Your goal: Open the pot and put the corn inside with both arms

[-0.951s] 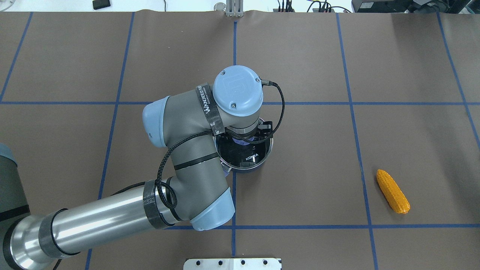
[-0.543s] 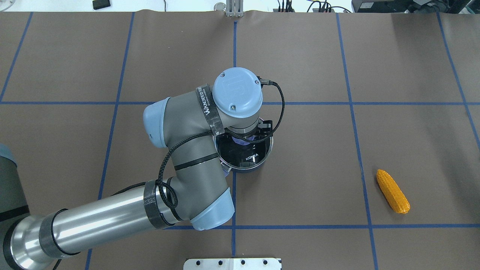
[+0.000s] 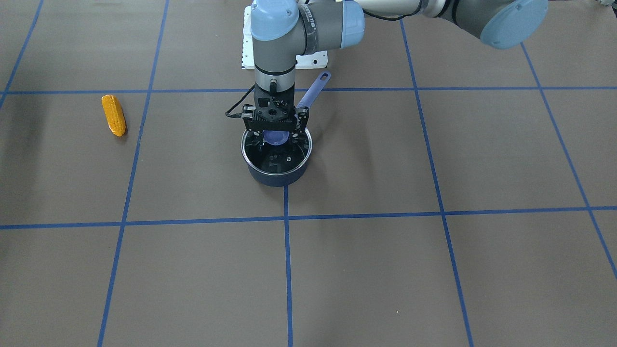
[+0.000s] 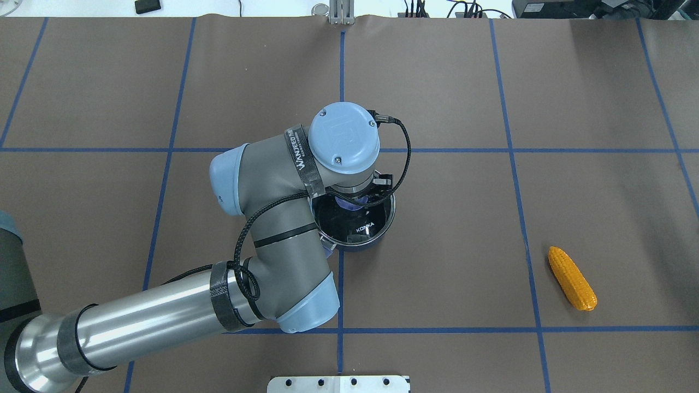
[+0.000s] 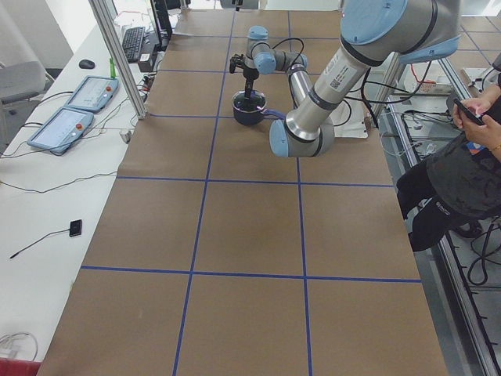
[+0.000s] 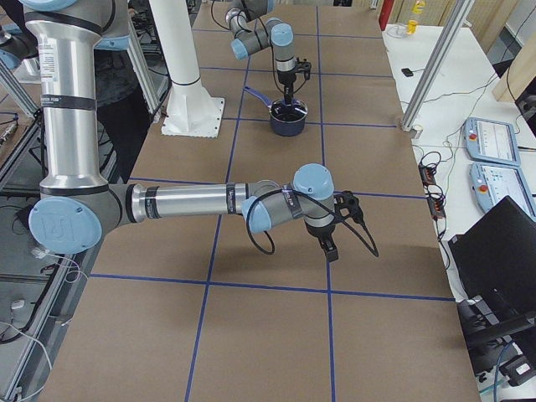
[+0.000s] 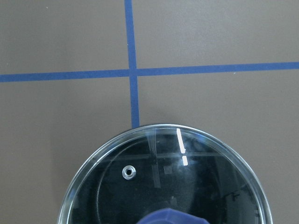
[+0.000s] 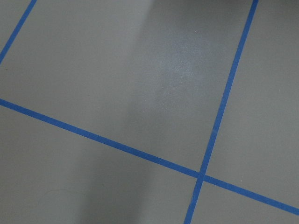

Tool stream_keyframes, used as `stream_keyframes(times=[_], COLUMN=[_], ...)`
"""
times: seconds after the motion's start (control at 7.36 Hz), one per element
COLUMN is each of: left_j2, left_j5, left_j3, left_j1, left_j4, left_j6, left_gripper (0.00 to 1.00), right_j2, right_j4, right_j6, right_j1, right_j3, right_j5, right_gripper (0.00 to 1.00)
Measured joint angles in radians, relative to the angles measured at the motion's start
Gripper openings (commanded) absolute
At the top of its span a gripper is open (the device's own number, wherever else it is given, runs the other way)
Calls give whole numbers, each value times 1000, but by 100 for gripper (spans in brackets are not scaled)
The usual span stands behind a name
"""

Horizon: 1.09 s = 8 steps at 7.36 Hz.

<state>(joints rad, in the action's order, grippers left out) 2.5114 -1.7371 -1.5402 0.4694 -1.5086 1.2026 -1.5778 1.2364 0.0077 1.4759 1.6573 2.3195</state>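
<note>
Next, my left gripper lets go of the glass lid on bare mat, just inside the blue tape line (image 3: pixel 519 150) that is farthest from the corn.
A dark blue pot (image 3: pixel 277 177) with a glass lid (image 3: pixel 284 161) and a blue handle (image 3: pixel 313 89) stands mid-table; it also shows in the overhead view (image 4: pixel 357 245). My left gripper (image 3: pixel 275 140) points straight down over the lid, its fingers closed on the lid's blue knob (image 3: pixel 275 138). The lid (image 7: pixel 163 186) sits on the pot. The corn (image 4: pixel 572 278), a yellow-orange cob, lies alone on the mat far to the right, and also shows in the front view (image 3: pixel 114 115). My right gripper (image 6: pixel 331 244) shows only in the exterior right view, low over bare mat; I cannot tell whether it is open or shut.
The brown mat is crossed by blue tape lines (image 4: pixel 341 82). A white base plate (image 4: pixel 338 383) lies at the near edge. A person (image 5: pixel 462 157) stands beside the table in the exterior left view. Tablets and cables lie on the side bench (image 5: pixel 70 110).
My left wrist has shifted slightly to the left, and the lid has shifted a little with it. The corn has not moved.
</note>
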Motion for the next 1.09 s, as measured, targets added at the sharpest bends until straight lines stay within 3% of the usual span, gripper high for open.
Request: stream_keyframes(times=[0.68,0.95,1.09], left_j2=[-49,-207,-301], left_j5=[-8,-44,-125], left_j3=[-156,-317,-385], left_j1=[26,98,169], left_j4=[31,36,33], left_j6=[-43,-223,-326], left_gripper=[27,27,27], right_j2=[2,2,2], right_j4=[0,0,0], right_j6=[0,0,0], right_j1=[0,0,0], right_j3=[1,1,1], right_j5=[0,0,0], right_gripper=[100,100,100])
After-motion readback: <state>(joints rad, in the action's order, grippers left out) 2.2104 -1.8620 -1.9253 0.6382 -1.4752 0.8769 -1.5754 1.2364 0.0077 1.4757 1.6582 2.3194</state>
